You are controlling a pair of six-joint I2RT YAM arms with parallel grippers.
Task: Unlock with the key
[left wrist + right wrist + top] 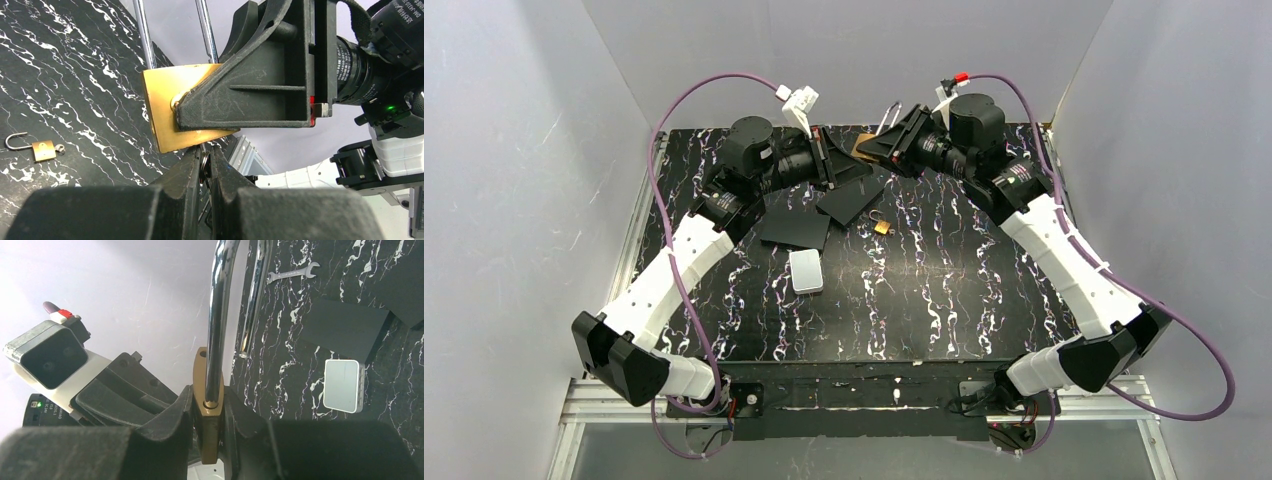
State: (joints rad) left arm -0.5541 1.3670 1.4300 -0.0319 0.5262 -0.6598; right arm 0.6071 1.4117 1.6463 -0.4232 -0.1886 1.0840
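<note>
The large brass padlock shackle's free tip already hangs clear of its body, so next my left gripper leaves the key for the shackle's other leg [217, 330].
A large brass padlock [167, 112] is held off the table by my right gripper [208, 402], which is shut on its body [206, 415]. Its steel shackle [218, 315] points away from that gripper, and the second leg's tip [243, 355] appears to hang free beside the body. My left gripper [205, 152] is shut on the key; only its ring [205, 167] shows between the fingers, right at the padlock's bottom edge. In the top view the two grippers, left [829, 160] and right [886, 148], meet at the back of the table around the padlock [864, 146].
A small brass padlock [881, 226] with its shackle open lies on the black marbled table [944, 290]. A white box [806, 270] and black foam pieces [796, 226] lie nearby. A small wrench [292, 275] rests further off. White walls enclose the table.
</note>
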